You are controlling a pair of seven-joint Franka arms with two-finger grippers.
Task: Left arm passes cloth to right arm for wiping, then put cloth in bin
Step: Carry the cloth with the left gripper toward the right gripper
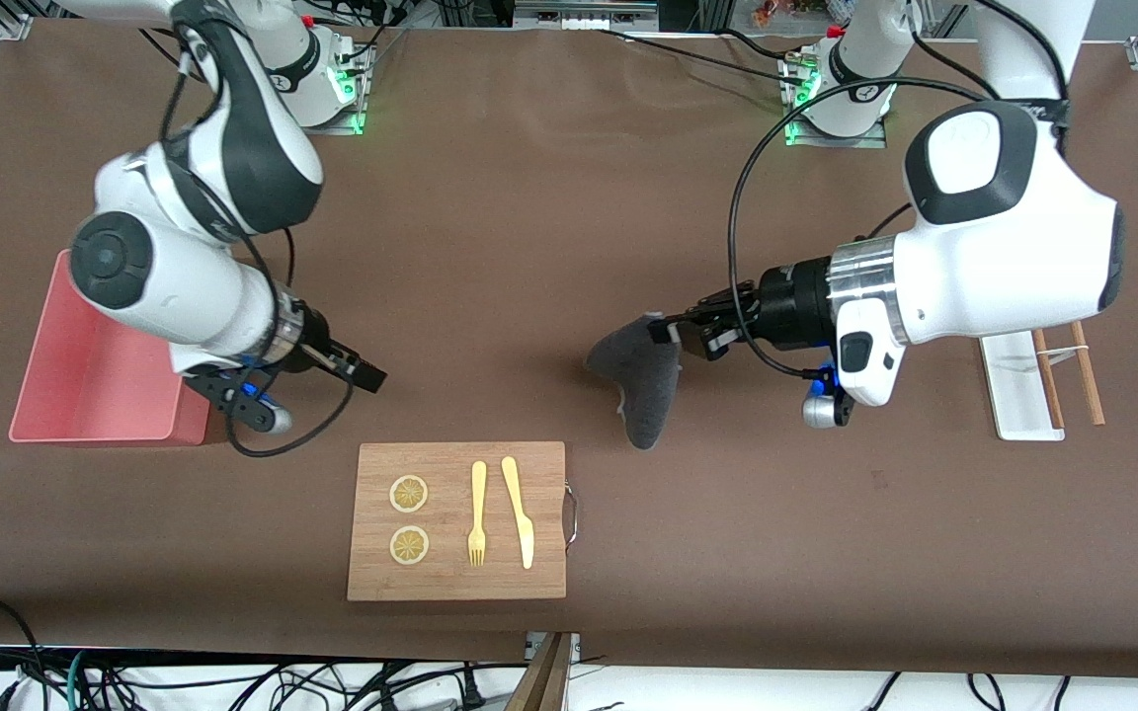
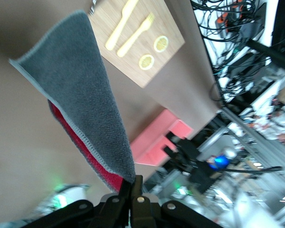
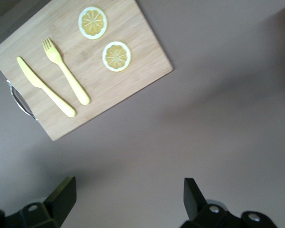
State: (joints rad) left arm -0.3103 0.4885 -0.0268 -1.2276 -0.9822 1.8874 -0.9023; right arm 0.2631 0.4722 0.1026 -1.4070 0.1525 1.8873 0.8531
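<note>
The loose corner (image 1: 606,356) of the dark grey cloth, the one that points from my left gripper toward the bin, should be taken hold of next by my right gripper.
My left gripper (image 1: 666,331) is shut on a corner of the dark grey cloth (image 1: 640,380) and holds it up over the bare middle of the table; the cloth hangs from the fingers. In the left wrist view the cloth (image 2: 80,99) shows its grey face and a magenta-red inner face, pinched at my left gripper (image 2: 133,183). My right gripper (image 1: 368,376) is open and empty, in the air beside the pink bin (image 1: 95,365), its fingers wide apart in the right wrist view (image 3: 128,192). The bin also shows in the left wrist view (image 2: 156,142).
A wooden board (image 1: 457,520) with two lemon slices, a yellow fork (image 1: 477,513) and a yellow knife (image 1: 519,511) lies near the front camera. A small white table (image 1: 1016,385) with wooden legs (image 1: 1083,370) lies on its side by the left arm.
</note>
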